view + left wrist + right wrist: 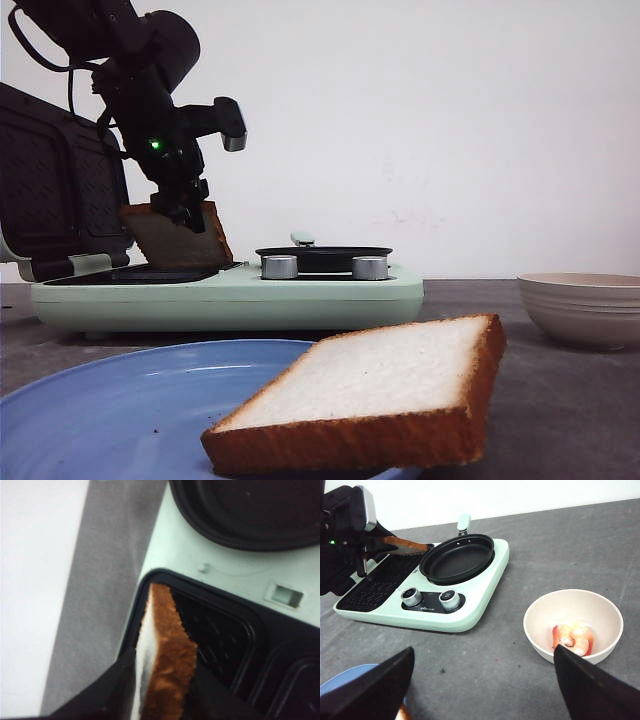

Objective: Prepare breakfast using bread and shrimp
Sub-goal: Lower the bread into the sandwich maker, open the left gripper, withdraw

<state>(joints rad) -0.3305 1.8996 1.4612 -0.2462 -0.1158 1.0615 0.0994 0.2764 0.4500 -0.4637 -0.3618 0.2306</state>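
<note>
I need to next use my right gripper to grab the slice of bread on the blue plate by the slice's crust edge (476, 344) (404, 712) nearest the cream bowl.
My left gripper (185, 205) is shut on a slice of bread (172, 240) and holds it on edge, tilted, just above the black grill plate (140, 274) of the pale green breakfast maker (230, 295). The same slice shows between the fingers in the left wrist view (167, 655). A second slice of bread (370, 395) lies on the blue plate (120, 410) at the front. A pink shrimp (572, 637) lies in a cream bowl (572, 625). My right gripper (482, 685) is open and empty above the table, between plate and bowl.
The breakfast maker's lid (55, 185) stands open at the left. A black frying pan (457, 557) sits on its right half, with two silver knobs (430, 597) in front. The cream bowl also shows at the right of the front view (585, 305).
</note>
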